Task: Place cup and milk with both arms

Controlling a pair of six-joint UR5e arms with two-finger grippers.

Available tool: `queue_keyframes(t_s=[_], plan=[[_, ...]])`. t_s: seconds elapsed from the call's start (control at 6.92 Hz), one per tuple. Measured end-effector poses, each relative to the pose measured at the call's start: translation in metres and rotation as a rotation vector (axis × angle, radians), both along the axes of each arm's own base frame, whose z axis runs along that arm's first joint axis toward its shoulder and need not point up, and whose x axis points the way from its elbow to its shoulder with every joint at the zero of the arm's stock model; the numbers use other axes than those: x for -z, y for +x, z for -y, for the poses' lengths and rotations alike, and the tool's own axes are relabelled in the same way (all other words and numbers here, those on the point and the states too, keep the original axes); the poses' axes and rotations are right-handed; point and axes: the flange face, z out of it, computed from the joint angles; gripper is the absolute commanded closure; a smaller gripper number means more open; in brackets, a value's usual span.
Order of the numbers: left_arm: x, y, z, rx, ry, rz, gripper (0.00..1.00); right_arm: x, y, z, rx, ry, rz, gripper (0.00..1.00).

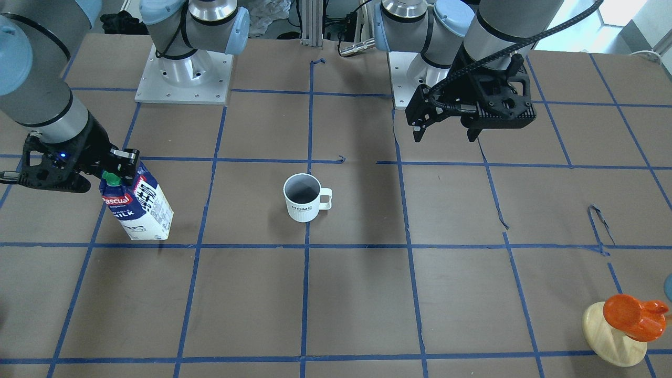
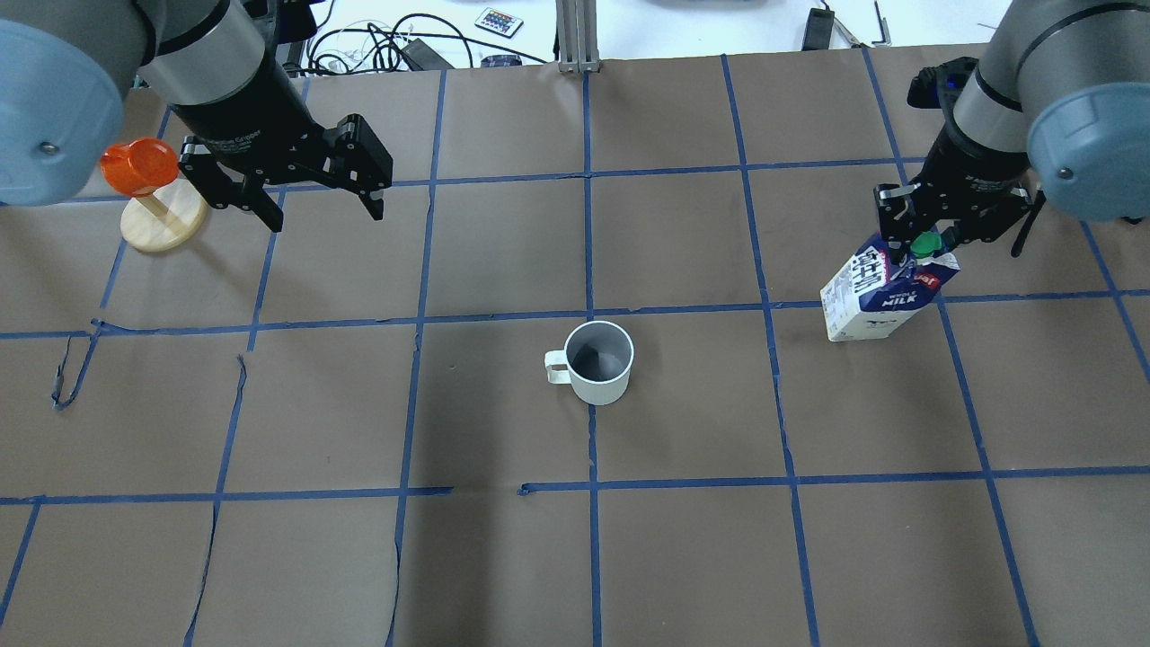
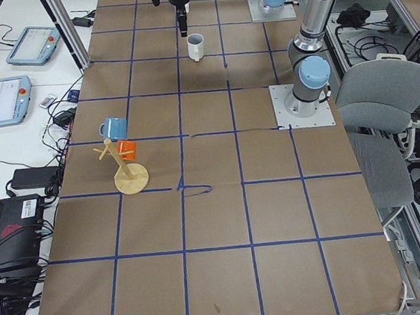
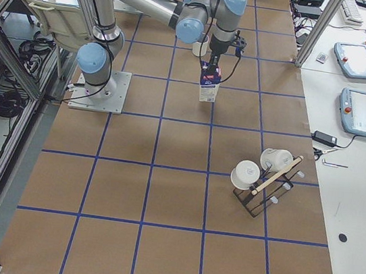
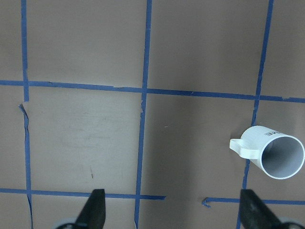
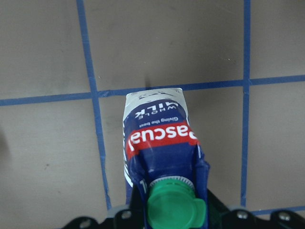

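Note:
The milk carton will go down close against the white cup, opposite its handle [image 1: 270, 228], set there by my right gripper.
The smooth white cup [image 1: 303, 198] stands upright in the middle of the table, with its handle to the robot's left. It also shows in the overhead view [image 2: 599, 361] and the left wrist view [image 5: 276, 151]. The blue and white milk carton [image 1: 137, 207] is held tilted in the air on the robot's right side [image 2: 885, 296]. My right gripper [image 2: 918, 243] is shut on the carton's gable top by the green cap [image 6: 175, 208]. My left gripper [image 2: 323, 208] is open and empty. It hangs above the table, far-left of the cup.
An orange cup on a wooden disc stand [image 2: 144, 180] sits well away from my left gripper, to its far-left. A rack with white mugs [image 4: 262, 179] stands further along the table on the right end. Blue tape lines grid the brown table cover [image 2: 683, 557].

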Motion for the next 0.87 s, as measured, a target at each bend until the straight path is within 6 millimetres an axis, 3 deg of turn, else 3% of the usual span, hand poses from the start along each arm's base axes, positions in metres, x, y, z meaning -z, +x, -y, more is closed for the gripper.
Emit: queue_keyframes(t_s=[0.43,0.72,0.87], plan=[[0.000,0.002,-0.002,0.003,0.001,0.004,0.00,0.003,0.106,0.027,0.043,-0.017,0.023,0.76],[-0.001,0.003,-0.002,0.002,0.000,0.004,0.00,0.014,0.158,0.025,0.079,0.001,0.058,0.76],[-0.002,0.003,-0.003,0.001,0.001,0.005,0.00,0.018,0.173,0.020,0.094,0.011,0.060,0.76]])
